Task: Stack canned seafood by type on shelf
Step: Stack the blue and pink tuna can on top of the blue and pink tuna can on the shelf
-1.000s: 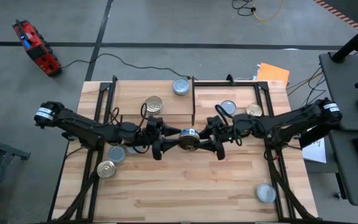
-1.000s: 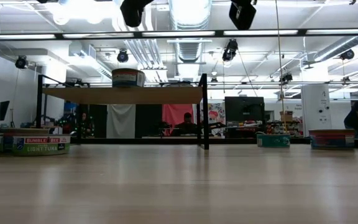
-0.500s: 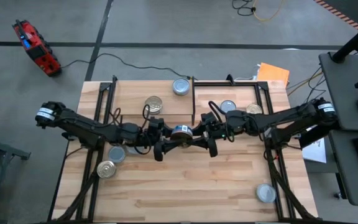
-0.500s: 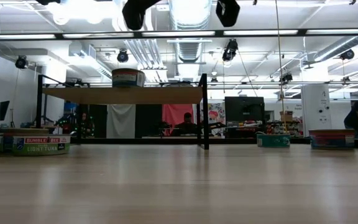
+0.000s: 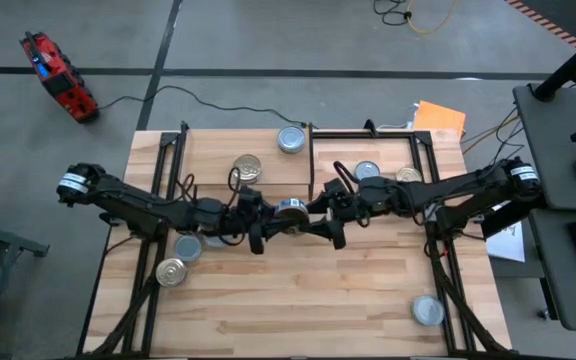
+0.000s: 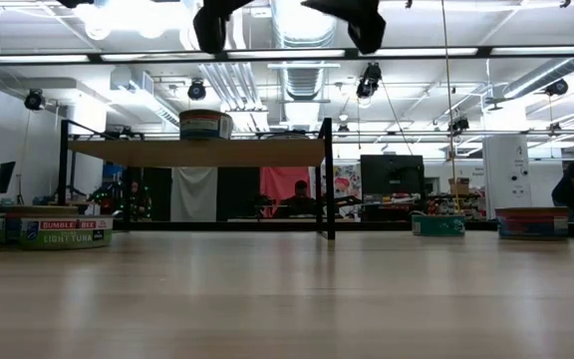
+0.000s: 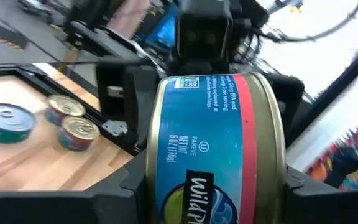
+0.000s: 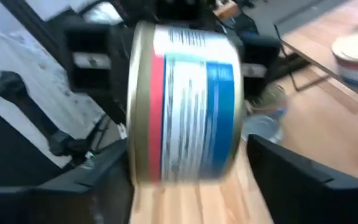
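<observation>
I need to let go of the blue and red labelled can with my left gripper on top of the shelf's golden-lidded can (image 5: 248,163).
A gold-rimmed can with a blue and red label (image 5: 289,208) hangs above the table's middle between my two grippers, which face each other. My left gripper (image 5: 268,222) (image 7: 216,193) is shut on it. My right gripper (image 5: 320,220) (image 8: 185,180) is open; its fingers stand on either side of the can with a gap. On the shelf (image 5: 218,150) rest a silver-lidded can (image 5: 291,139) and a golden-lidded can (image 5: 248,167), each on its base. My left gripper pinches the can between its two fingers (image 7: 104,199), one on each flat end by the golden rims (image 7: 154,155). The fingers come level from the table's left. The can sits on edge with its label wall showing, lifted clear of the table.
Other cans lie on the table: a silver one (image 5: 367,173) and a golden one (image 5: 408,177) right of the shelf's upright panel (image 5: 311,160), a silver one (image 5: 186,246) and a golden one (image 5: 171,271) at the left, a silver one (image 5: 427,310) near right. The near half is bare wood.
My right gripper has carried the can toward the table's left, into my left gripper's fingers, and has then opened off it. My left gripper has stayed in place and shut on the can, which stays clear of the table.
</observation>
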Available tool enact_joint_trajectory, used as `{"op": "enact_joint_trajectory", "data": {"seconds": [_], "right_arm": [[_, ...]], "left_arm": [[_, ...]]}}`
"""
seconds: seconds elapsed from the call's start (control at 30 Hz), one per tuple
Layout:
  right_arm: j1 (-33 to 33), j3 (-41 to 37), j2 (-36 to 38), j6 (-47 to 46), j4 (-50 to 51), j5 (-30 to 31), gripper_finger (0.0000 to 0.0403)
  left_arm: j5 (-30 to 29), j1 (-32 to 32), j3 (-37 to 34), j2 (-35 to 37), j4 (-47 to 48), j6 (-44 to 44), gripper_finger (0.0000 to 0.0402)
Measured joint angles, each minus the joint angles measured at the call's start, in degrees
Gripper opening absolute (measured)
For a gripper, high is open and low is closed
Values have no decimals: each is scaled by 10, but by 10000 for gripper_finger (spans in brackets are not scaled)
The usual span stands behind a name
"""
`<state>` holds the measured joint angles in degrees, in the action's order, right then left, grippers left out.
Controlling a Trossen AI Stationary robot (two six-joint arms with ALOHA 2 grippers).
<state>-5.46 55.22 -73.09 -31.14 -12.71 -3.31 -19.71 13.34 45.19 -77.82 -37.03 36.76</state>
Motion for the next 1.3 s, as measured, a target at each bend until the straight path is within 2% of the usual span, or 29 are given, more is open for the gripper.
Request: {"op": "enact_joint_trajectory", "data": {"seconds": [0.13, 0.3, 0.4, 0.5, 0.7, 0.8, 0.9, 1.1, 1.3], "right_arm": [[3, -1, 16, -2, 55, 14, 331], [7, -1, 49, -10, 127, 54, 332], [9, -1, 62, -14, 156, 54, 323], [9, -1, 66, -19, 166, 52, 315], [9, -1, 63, -20, 177, 50, 315], [9, -1, 63, -19, 189, 49, 318], [9, -1, 63, -19, 193, 48, 318], [9, -2, 63, -18, 199, 48, 311], [9, -2, 63, -16, 199, 48, 317]], "left_arm": [[-44, -1, 0, 2, -3, 20, 161], [-133, -8, -3, 25, 7, 53, 161], [-192, -24, -7, 58, 59, 93, 161], [-209, -50, -8, 98, 152, 144, 161], [-178, -121, -8, 171, 364, 283, 161], [-144, -156, -9, 195, 427, 332, 161], [-112, -183, -9, 212, 447, 371, 161], [-85, -219, -9, 225, 498, 450, 161], [-64, -225, -9, 220, 511, 469, 161]]}}
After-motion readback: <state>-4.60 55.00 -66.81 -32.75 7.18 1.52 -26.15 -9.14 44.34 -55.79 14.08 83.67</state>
